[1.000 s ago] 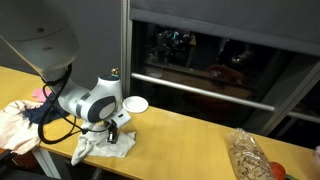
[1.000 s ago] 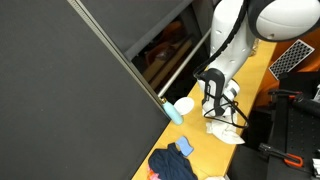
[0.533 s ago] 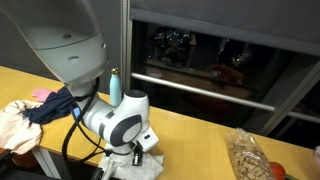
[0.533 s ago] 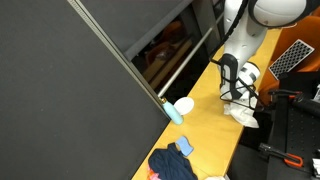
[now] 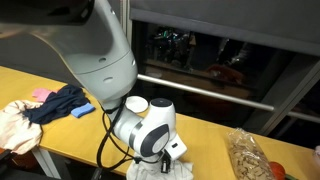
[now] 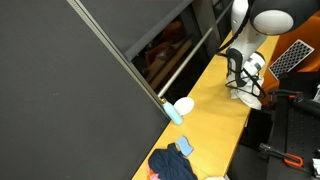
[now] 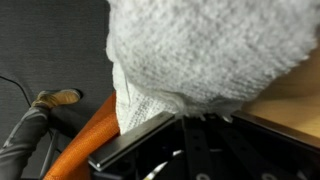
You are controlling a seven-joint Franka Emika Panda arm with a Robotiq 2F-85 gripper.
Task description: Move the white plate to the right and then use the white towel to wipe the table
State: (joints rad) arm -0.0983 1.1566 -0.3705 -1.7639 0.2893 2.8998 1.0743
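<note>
I will let go of the white towel with my gripper on the table [image 5: 90, 117] beside the dark navy garment, facing the white plate.
My gripper [image 5: 166, 152] is shut on the white towel [image 5: 158, 170], pressing it to the table [image 5: 215, 130] at its front edge. In the wrist view the towel [image 7: 200, 50] fills the upper frame, bunched between the jaws of the gripper [image 7: 190, 118], and partly overhangs the table edge [image 7: 300, 95]. In an exterior view the gripper [image 6: 245, 84] stands over the towel [image 6: 249, 98]. The white plate [image 6: 185, 104] lies by the back rail, well apart from the gripper. The arm hides it in the other exterior view.
A teal bottle [image 6: 172, 113] stands beside the plate. A dark navy garment [image 5: 60, 102] and a peach-pink bundle [image 5: 15, 122] lie at one end of the table. A clear bag of snacks [image 5: 246, 155] lies at the other end. Floor and a shoe [image 7: 55, 97] show below the edge.
The arm has dragged the towel along the tabletop, away from the garments and the plate, toward the snack bag. The jaws stayed shut on the towel throughout.
</note>
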